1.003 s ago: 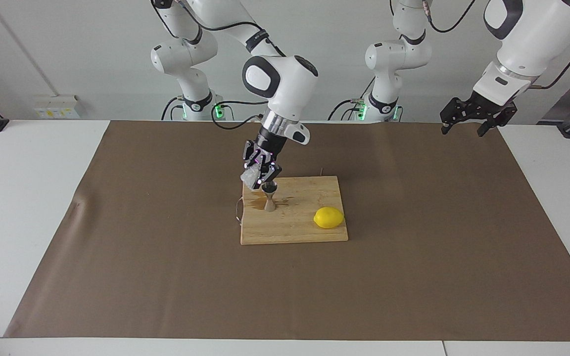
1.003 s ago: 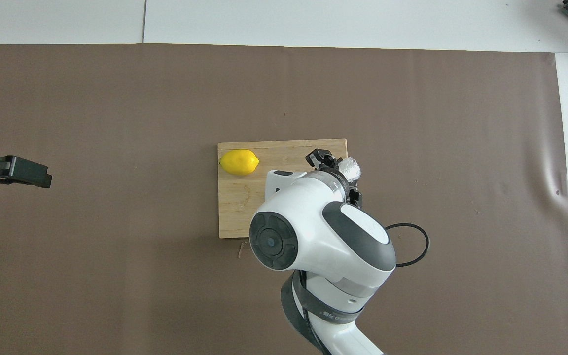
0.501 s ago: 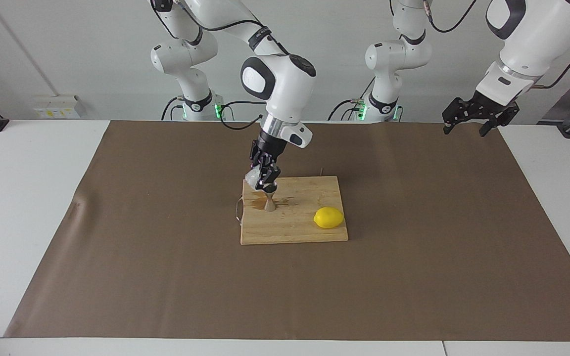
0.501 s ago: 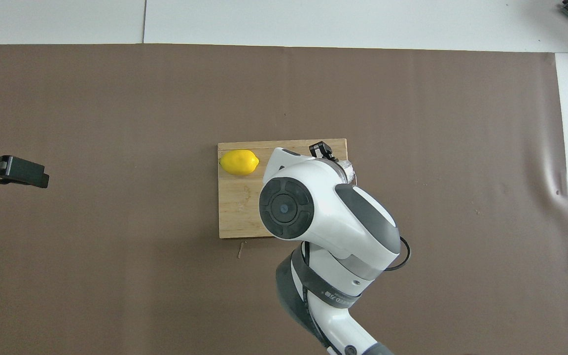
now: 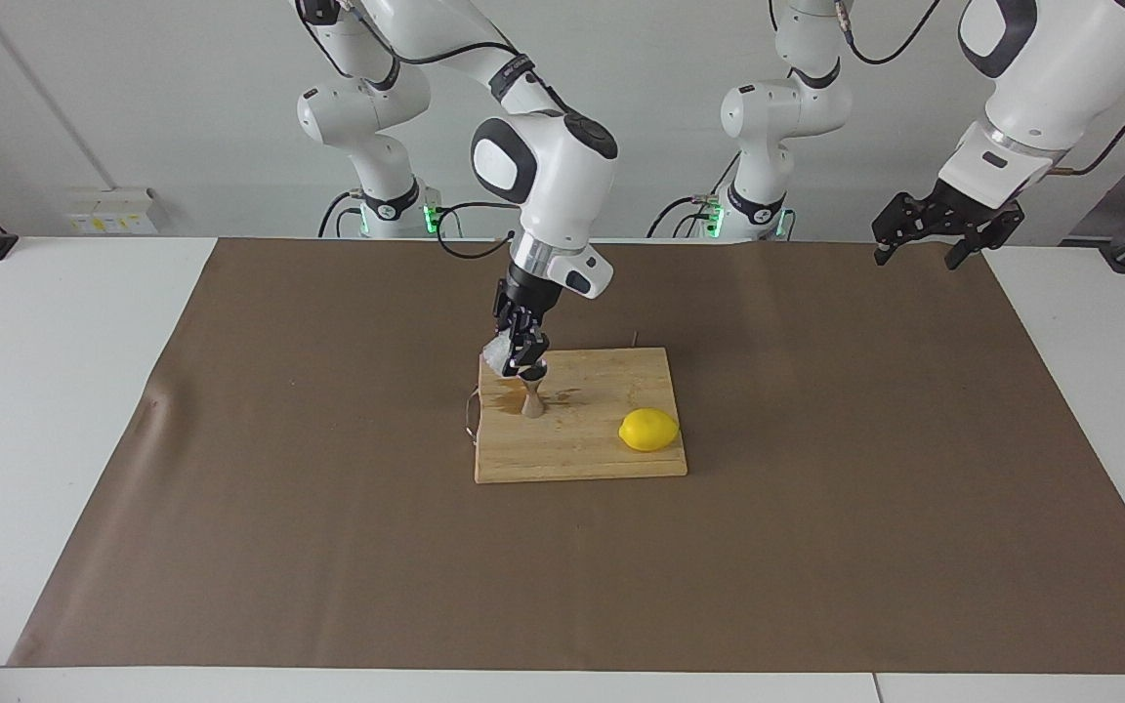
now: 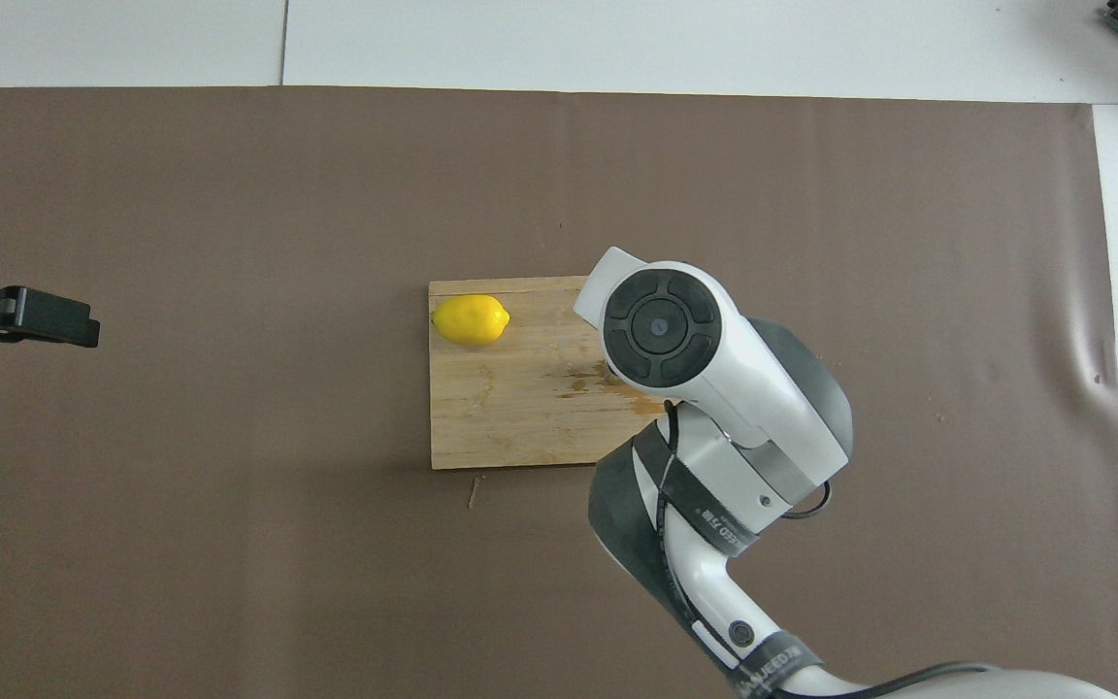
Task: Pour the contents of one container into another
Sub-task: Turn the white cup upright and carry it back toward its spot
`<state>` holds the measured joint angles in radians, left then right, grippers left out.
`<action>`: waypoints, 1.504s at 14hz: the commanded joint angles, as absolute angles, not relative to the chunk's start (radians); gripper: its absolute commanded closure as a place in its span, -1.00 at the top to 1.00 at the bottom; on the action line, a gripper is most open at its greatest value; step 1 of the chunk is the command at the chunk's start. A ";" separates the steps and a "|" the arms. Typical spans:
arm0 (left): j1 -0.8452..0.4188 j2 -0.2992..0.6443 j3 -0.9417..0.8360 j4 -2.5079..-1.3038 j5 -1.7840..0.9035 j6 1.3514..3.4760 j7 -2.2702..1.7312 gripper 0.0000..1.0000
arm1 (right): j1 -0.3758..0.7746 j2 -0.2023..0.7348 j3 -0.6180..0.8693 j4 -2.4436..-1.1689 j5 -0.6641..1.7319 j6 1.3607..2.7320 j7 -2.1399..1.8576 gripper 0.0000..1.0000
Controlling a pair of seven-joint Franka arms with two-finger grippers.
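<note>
The robot's right gripper should release the glass cup on the brown mat out [image 6: 841, 378] past the board's wire loop.
My right gripper [image 5: 520, 357] is shut on the small clear glass cup [image 5: 497, 357], which hangs tilted just above the steel hourglass jigger [image 5: 532, 397]. The jigger stands upright on the wooden cutting board [image 5: 582, 444], near the middle of the board's side toward the right arm's end. In the overhead view the right arm's body hides both the cup and the jigger. My left gripper [image 5: 916, 258] waits open and empty, raised over the brown mat at the left arm's end of the table; it also shows as the left gripper [image 6: 83, 330] at the overhead view's edge.
A yellow lemon [image 5: 648, 430] [image 6: 470, 320] lies on the board's corner farther from the robots. A wet stain [image 6: 583, 379] marks the board [image 6: 501, 427] beside the jigger. A thin wire loop [image 5: 470, 415] sits at the board's edge. A brown mat [image 5: 816, 508] covers the table.
The right arm's wrist has swung more upright over the board and now covers the cup from above; the cup stays tilted over the jigger. The left gripper barely moved.
</note>
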<state>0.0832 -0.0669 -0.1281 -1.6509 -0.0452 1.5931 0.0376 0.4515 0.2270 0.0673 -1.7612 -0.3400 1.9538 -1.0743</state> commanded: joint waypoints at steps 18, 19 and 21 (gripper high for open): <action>0.049 -0.075 -0.135 -1.661 -0.058 1.574 -0.038 1.00 | -0.014 0.117 0.077 -2.193 0.245 2.249 -1.666 -1.00; 0.049 -0.075 -0.135 -1.663 -0.058 1.572 -0.038 1.00 | -0.024 0.123 0.077 -2.204 0.268 2.269 -1.710 -1.00; 0.048 -0.077 -0.133 -1.666 -0.057 1.575 -0.032 1.00 | -0.054 0.135 0.077 -2.213 0.282 2.278 -1.778 -1.00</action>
<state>0.0461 -0.0665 -0.1383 -1.6545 -0.0435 1.5724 -0.0330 -0.0225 0.1487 0.0644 -2.1770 0.2491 2.2514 -1.7073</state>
